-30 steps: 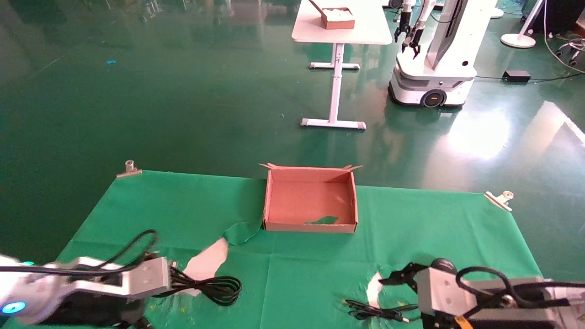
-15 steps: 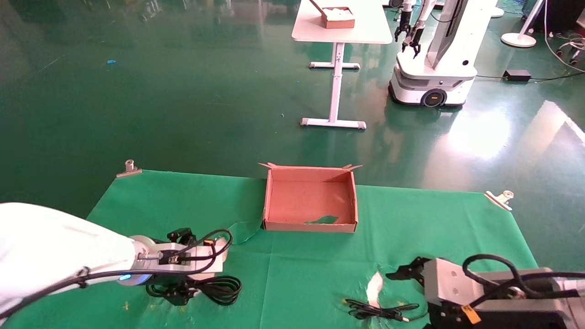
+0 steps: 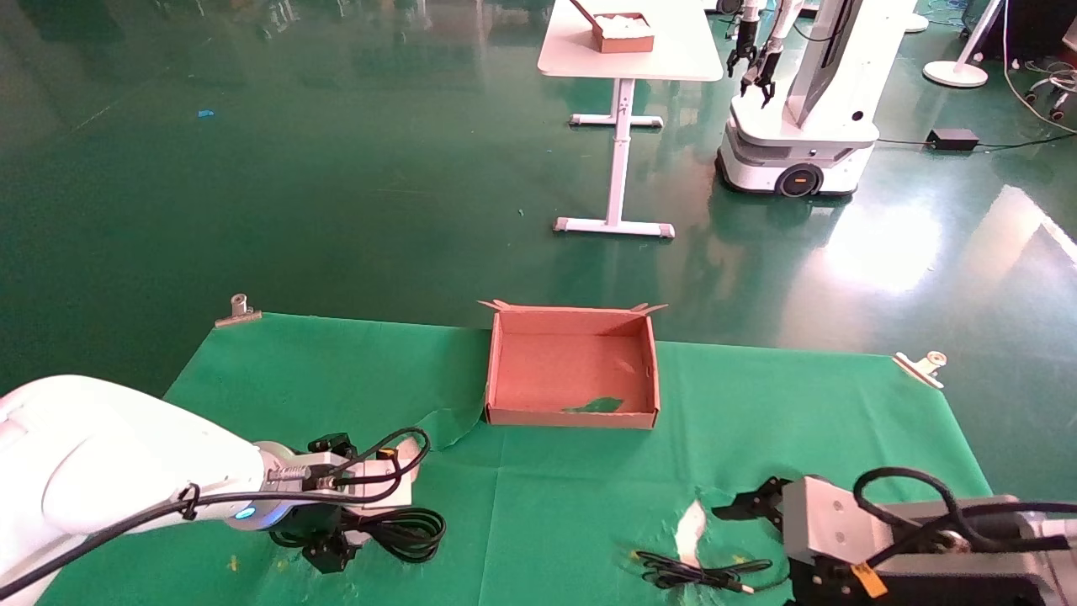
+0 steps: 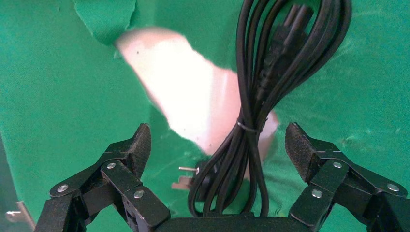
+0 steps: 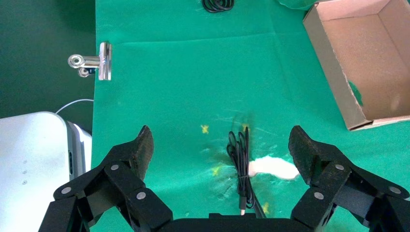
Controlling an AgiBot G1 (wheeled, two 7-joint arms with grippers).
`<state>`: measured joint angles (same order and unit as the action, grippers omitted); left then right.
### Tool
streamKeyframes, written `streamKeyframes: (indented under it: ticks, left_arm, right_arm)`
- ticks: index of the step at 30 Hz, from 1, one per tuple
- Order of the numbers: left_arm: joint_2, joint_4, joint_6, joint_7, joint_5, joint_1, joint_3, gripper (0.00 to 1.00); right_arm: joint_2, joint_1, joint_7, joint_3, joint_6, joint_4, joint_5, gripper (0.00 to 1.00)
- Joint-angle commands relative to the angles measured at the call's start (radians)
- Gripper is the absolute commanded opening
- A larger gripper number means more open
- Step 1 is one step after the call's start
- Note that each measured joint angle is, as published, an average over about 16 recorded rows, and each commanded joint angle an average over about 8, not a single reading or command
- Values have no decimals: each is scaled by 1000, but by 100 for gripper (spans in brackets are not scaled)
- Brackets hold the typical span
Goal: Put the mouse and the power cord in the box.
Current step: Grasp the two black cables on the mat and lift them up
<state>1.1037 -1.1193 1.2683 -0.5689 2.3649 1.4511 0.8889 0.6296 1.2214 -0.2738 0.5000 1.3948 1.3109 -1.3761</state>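
The robot's right gripper should next close on the tied middle (image 3: 698,575) (image 5: 243,174) of the mouse's bundled wire, where it crosses the white hole in the green cloth.
The power cord (image 3: 405,533) lies in thick black loops at the table's front left. My left gripper (image 3: 331,498) hangs right over its left end. In the left wrist view the gripper (image 4: 217,140) is open, with the power cord (image 4: 251,130) running between the fingers untouched. The box (image 3: 570,414) stands empty at the far middle. My right gripper (image 3: 770,539) is open at the front right. The mouse's body is hidden behind it. Only its thin bundled wire (image 3: 690,574) shows, lying between the open fingers (image 5: 140,150) in the right wrist view.
The green cloth is torn, with white table showing at two holes (image 3: 380,480) (image 3: 690,526) and a loose flap (image 3: 444,426) near the box. Metal clips (image 3: 238,310) (image 3: 921,367) hold the far corners. Beyond stand a white table (image 3: 627,59) and another robot (image 3: 799,118).
My left arm swung in from the front left edge and now hangs, gripper down, over the cord's end. My right gripper drew back slightly to the right.
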Motion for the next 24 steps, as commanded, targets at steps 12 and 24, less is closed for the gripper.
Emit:
streamKeyframes:
  ticks: [12,24]
  left_arm:
    - [23,38,-32,-8,12,-4,0,100]
    - [28,77,-49,5,-8,-7,-7,100]
  right_arm:
    - [0,1,-4,1,2,-4,0,100]
    - [126,63,4,104,-82,-33,-286,100]
